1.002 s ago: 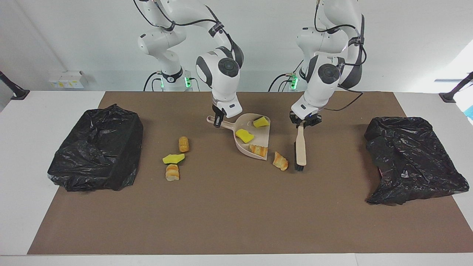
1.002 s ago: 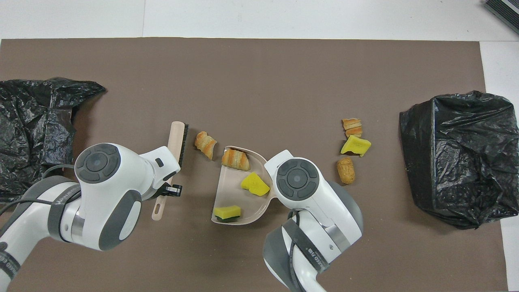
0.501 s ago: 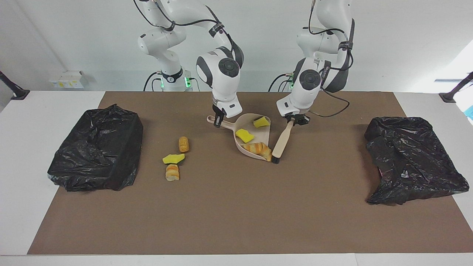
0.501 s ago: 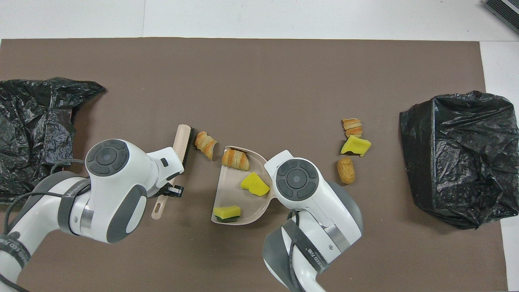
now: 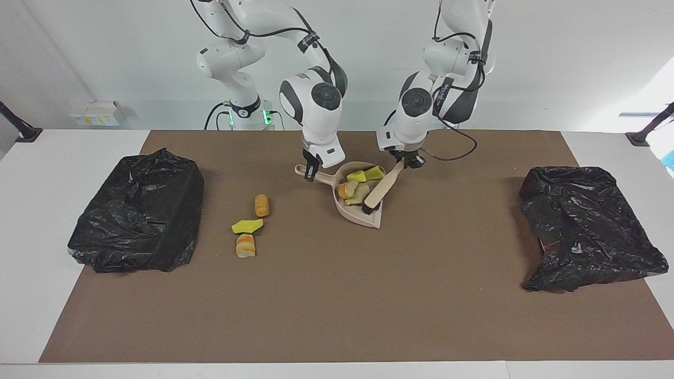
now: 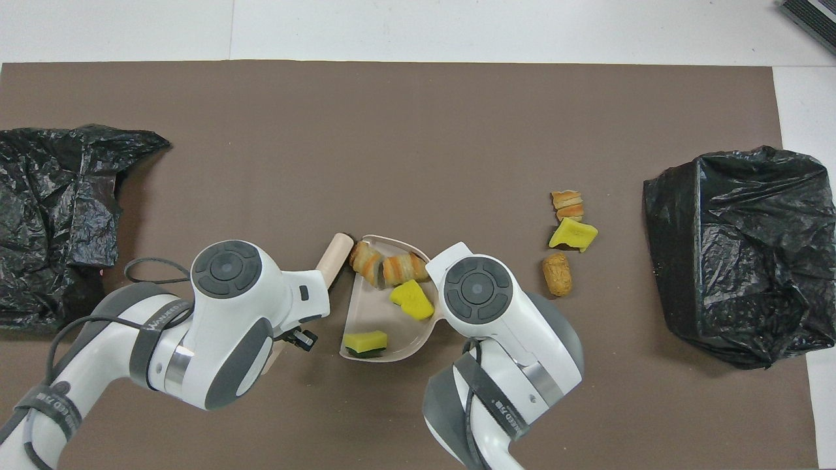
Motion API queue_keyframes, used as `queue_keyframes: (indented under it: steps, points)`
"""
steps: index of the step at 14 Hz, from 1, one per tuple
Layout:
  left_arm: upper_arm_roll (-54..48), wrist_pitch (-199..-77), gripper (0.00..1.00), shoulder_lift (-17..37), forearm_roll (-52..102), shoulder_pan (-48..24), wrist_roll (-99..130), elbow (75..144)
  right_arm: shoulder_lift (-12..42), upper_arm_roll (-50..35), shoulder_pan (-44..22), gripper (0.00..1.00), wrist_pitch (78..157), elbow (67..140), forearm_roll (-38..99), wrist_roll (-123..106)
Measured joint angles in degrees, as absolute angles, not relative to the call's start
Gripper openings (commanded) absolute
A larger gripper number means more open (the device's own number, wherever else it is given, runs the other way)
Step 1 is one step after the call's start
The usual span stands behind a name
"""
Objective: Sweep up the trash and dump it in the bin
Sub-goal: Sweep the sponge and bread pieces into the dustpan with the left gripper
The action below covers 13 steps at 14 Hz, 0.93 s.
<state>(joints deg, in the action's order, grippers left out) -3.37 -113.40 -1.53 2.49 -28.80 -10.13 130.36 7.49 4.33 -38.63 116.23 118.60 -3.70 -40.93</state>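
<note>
The robot's left gripper should set the brush down on the brown mat (image 6: 381, 371) between the robot's arms, after the dustpan is lifted away toward the black bag on the right.
The beige dustpan (image 5: 356, 215) (image 6: 373, 318) lies on the brown mat, and my right gripper (image 5: 310, 175) is shut on its handle. In the pan lie two yellow sponge chunks (image 5: 366, 175) (image 6: 413, 300) and two croissant pieces (image 5: 349, 190) (image 6: 366, 261). My left gripper (image 5: 404, 163) is shut on the handle of the brush (image 5: 380, 188) (image 6: 333, 256), whose head rests slanted inside the pan's mouth against the trash. Loose trash lies toward the right arm's end: a bread roll (image 5: 261, 205) (image 6: 557, 274), a sponge chunk (image 5: 247, 226) (image 6: 573, 235) and a croissant piece (image 5: 245, 246) (image 6: 567, 203).
A bin lined with a black bag (image 5: 137, 210) (image 6: 738, 254) stands at the right arm's end of the mat. Another black-bagged bin (image 5: 584, 226) (image 6: 52, 215) sits at the left arm's end. In the overhead view only the right wrist covers its gripper.
My left gripper swung the brush toward the dustpan, pushing the croissant pieces from the pan's lip and the mat deeper into it. The right gripper and the dustpan stayed still.
</note>
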Motion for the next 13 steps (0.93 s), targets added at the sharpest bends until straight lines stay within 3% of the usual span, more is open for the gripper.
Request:
queue_keyframes:
  steps: [9, 13]
  points:
    - [-2.57, -115.93, 0.00, -0.71, 2.49, -19.65, 2.50, 130.36, 7.23, 4.63, -38.07, 0.00, 116.33, 118.23, -3.70, -40.92]
    - [-3.75, -116.11, 0.00, -0.76, 2.49, -21.05, 17.17, 130.31, 3.06, 4.97, -31.84, 0.00, 115.60, 117.65, -3.79, -43.76]
